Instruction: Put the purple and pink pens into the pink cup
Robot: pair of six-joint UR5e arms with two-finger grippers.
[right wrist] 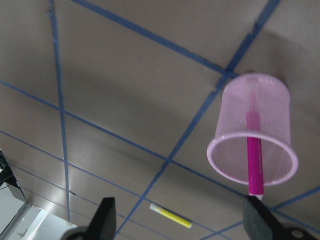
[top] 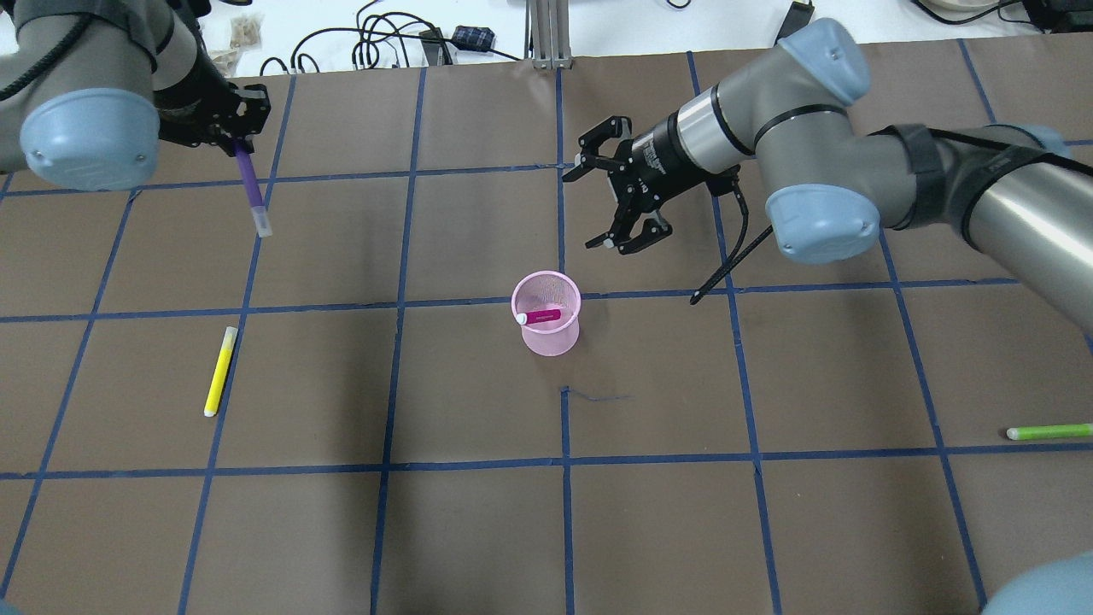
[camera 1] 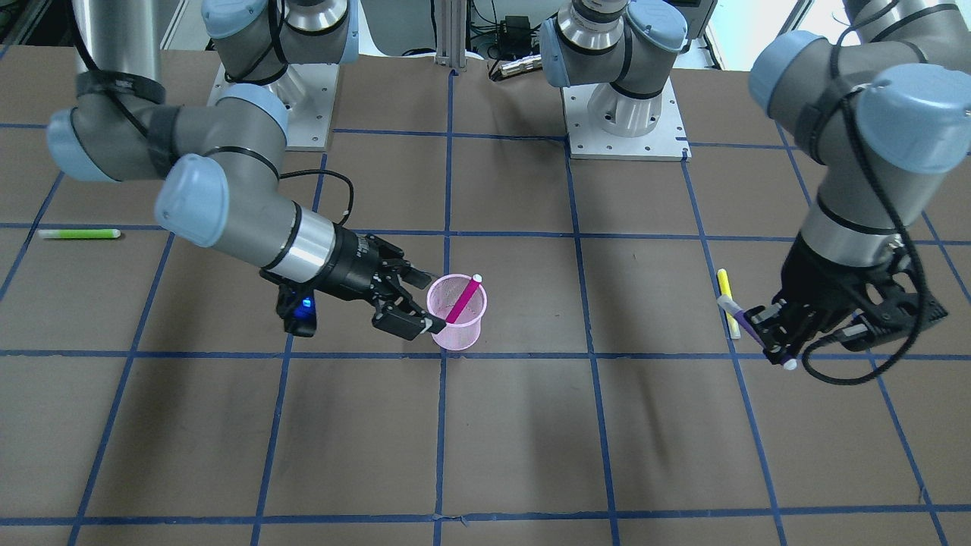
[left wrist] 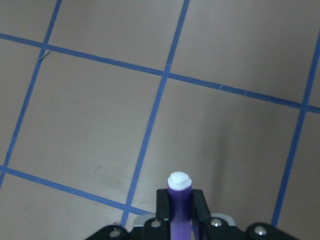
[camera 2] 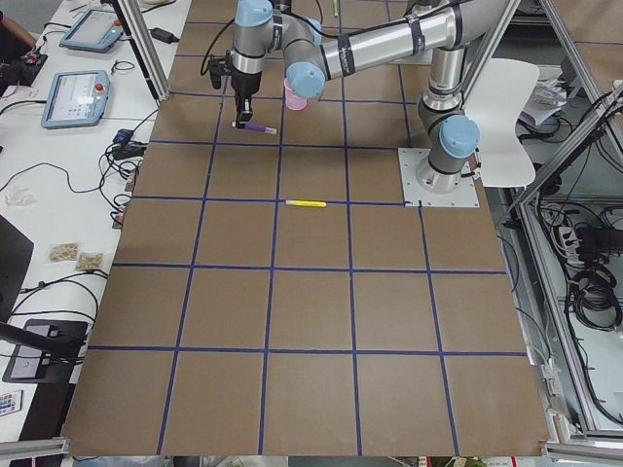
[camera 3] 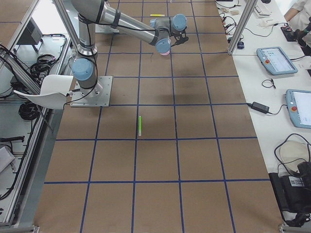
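Observation:
The robot's left gripper will release the purple pen inside the pink mesh cup (camera 1: 460, 318), next to the leaning pink pen. The purple pen is now held above the table.
The pink mesh cup (top: 546, 316) stands upright mid-table, also in the front view (camera 1: 457, 312) and right wrist view (right wrist: 252, 135). A pink pen (top: 540, 317) leans inside it (camera 1: 464, 299) (right wrist: 254, 160). My right gripper (top: 608, 196) is open and empty, close beside the cup (camera 1: 413, 303). My left gripper (top: 232, 137) is shut on the purple pen (top: 251, 186), held above the table at the far left; the pen shows in the front view (camera 1: 751, 330) and left wrist view (left wrist: 179, 205).
A yellow pen (top: 219, 371) lies on the table at the left (camera 1: 728, 302). A green pen (top: 1049, 432) lies at the right (camera 1: 80, 233). Cables and boxes sit beyond the table's far edge (top: 401, 43). The brown table has a blue tape grid.

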